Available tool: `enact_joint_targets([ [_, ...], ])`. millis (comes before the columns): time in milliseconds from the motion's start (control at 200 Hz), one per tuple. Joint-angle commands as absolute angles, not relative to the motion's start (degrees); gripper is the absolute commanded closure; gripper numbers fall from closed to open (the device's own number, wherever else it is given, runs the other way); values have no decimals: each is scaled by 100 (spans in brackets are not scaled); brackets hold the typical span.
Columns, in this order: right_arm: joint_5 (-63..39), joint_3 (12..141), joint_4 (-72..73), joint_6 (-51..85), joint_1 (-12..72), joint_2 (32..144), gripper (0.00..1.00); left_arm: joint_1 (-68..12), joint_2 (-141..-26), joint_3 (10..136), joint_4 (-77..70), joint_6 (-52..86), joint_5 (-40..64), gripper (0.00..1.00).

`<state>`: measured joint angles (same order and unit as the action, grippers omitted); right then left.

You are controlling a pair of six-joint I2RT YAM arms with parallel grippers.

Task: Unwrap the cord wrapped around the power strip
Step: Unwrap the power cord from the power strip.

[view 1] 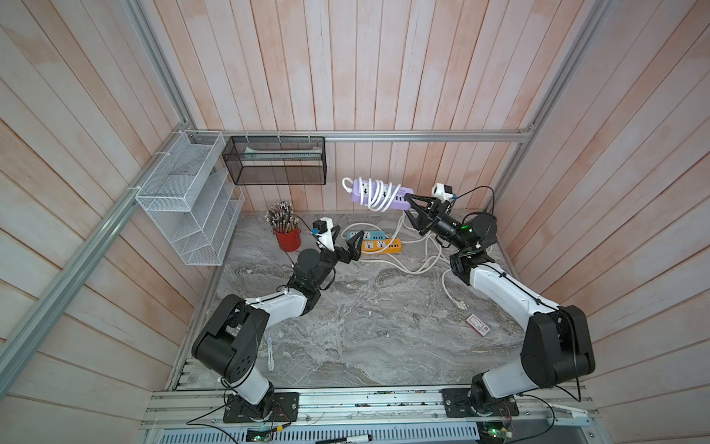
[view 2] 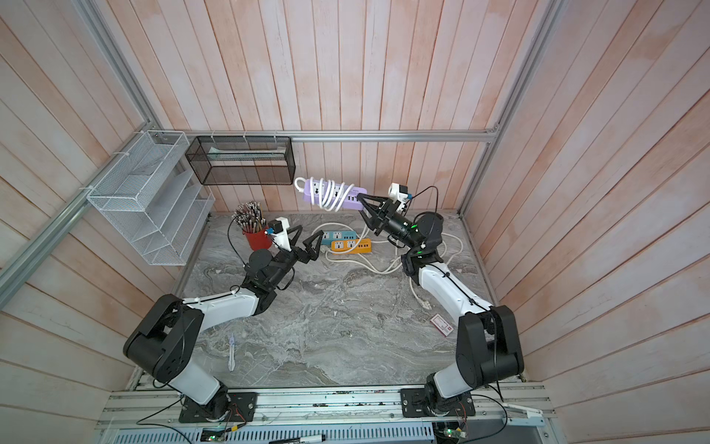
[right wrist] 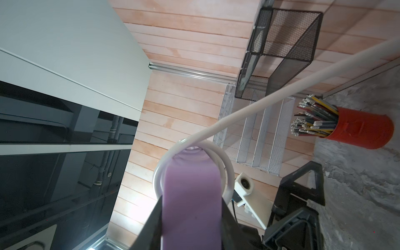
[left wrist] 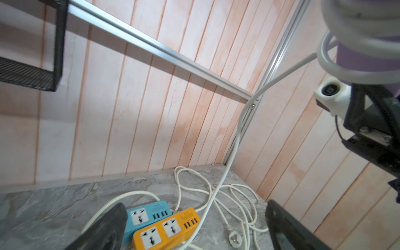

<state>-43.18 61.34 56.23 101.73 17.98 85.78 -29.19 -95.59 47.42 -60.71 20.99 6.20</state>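
Note:
My left gripper is going to grab the hanging length [view 1: 400,222] [left wrist: 238,132] of the white cord, just below the end of the purple power strip that my right gripper holds.
A purple power strip [view 1: 396,196] [view 2: 347,191] hangs in the air near the back wall, lying roughly level. A white cord [view 1: 378,200] [view 2: 328,197] coils around its middle, and a loose length drops to the table. My right gripper [view 1: 408,203] [view 2: 359,203] is shut on the strip's near end; in the right wrist view the black fingers [right wrist: 155,216] press both sides of the purple body [right wrist: 190,186]. My left gripper [view 1: 349,232] [view 2: 309,233] stands open and empty, well above the table, below and left of the strip. The hanging cord [left wrist: 236,138] shows in the left wrist view.
A blue strip [view 1: 355,235] and an orange strip [view 1: 380,246] lie on the table with loose white cords [view 1: 426,257] and a plug [left wrist: 234,237]. A red pencil cup [view 1: 288,239], a black mesh basket [view 1: 274,161], a white wire rack [view 1: 188,200] and a small card [view 1: 478,325] are nearby.

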Motion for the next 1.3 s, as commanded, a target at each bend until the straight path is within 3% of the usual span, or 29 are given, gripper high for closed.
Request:
enact_joint_targets([
  [0,-4070,6001,6204,10389,1997,8238,77,-3025,-9861,5043,-7153,2076,745,0],
  [560,-3769,5939,6715,10905,2537,8380,76,-3577,-11583,6651,-8200,2375,317,0],
  [1295,-3625,6234,6983,11161,2835,8832,76,-3979,-11895,6869,-7934,2294,954,1],
])
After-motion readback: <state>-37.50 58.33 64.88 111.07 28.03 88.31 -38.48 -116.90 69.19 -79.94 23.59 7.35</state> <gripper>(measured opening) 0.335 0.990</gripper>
